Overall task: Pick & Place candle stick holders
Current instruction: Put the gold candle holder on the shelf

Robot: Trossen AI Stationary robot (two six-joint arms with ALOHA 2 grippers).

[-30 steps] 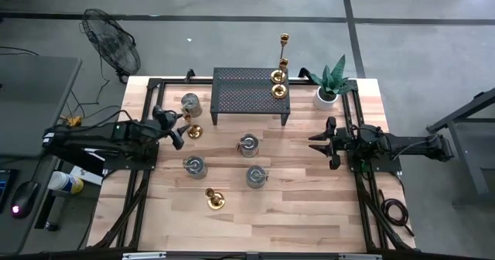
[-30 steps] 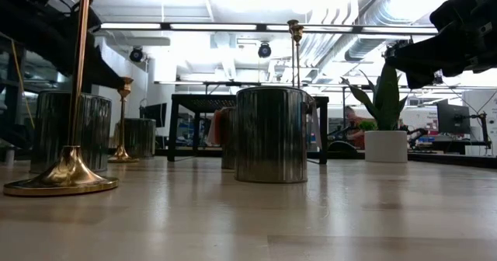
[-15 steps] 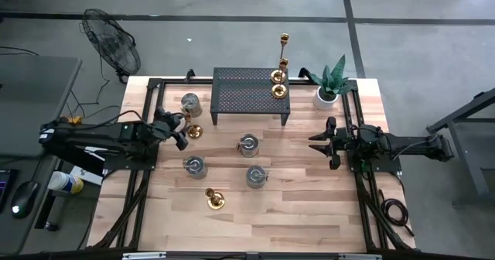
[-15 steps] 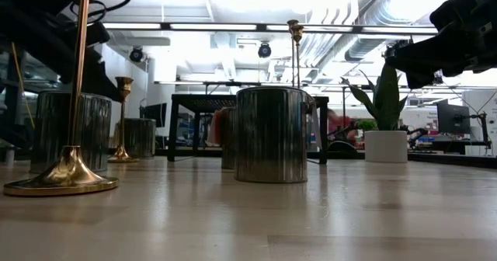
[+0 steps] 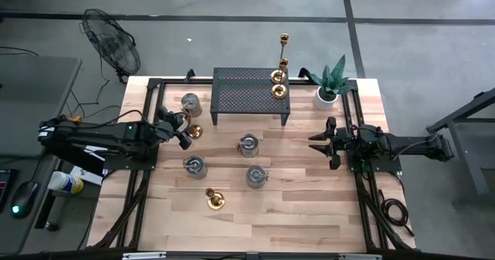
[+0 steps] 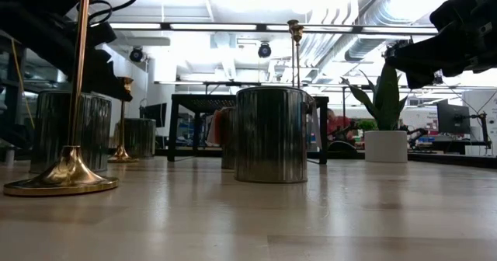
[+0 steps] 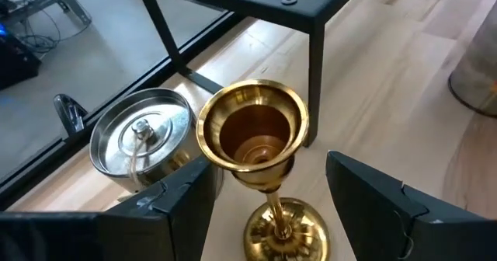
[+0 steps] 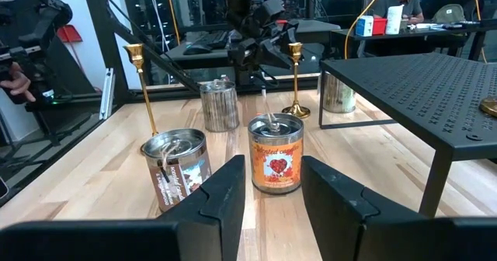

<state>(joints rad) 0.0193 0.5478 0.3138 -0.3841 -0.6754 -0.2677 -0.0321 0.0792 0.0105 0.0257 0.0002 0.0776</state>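
The fingers of my left gripper are up next to the flared cup of the candlestick holder, so they should go lower and close around the holder's thin stem (image 7: 276, 213).
A brass candlestick holder (image 5: 194, 131) stands on its round base on the table, left of the black rack (image 5: 247, 97). My left gripper (image 5: 182, 130) is open at its cup (image 7: 252, 129), one finger on each side and neither touching. A second holder (image 5: 214, 199) stands near the front edge and shows large in the low view (image 6: 70, 137). Two more holders (image 5: 278, 83) stand on the rack's right end. My right gripper (image 5: 325, 142) is open and empty at the table's right side.
Several metal candle tins stand on the table: one (image 5: 191, 103) just beyond the left gripper, others (image 5: 248, 145) (image 5: 193, 165) (image 5: 256, 175) in the middle. A potted plant (image 5: 329, 90) stands at the far right. Bare wood lies along the front edge.
My left gripper has moved toward the table's right edge, up to the candlestick holder left of the rack, so that its fingers now stand on either side of the cup. The holder has not moved.
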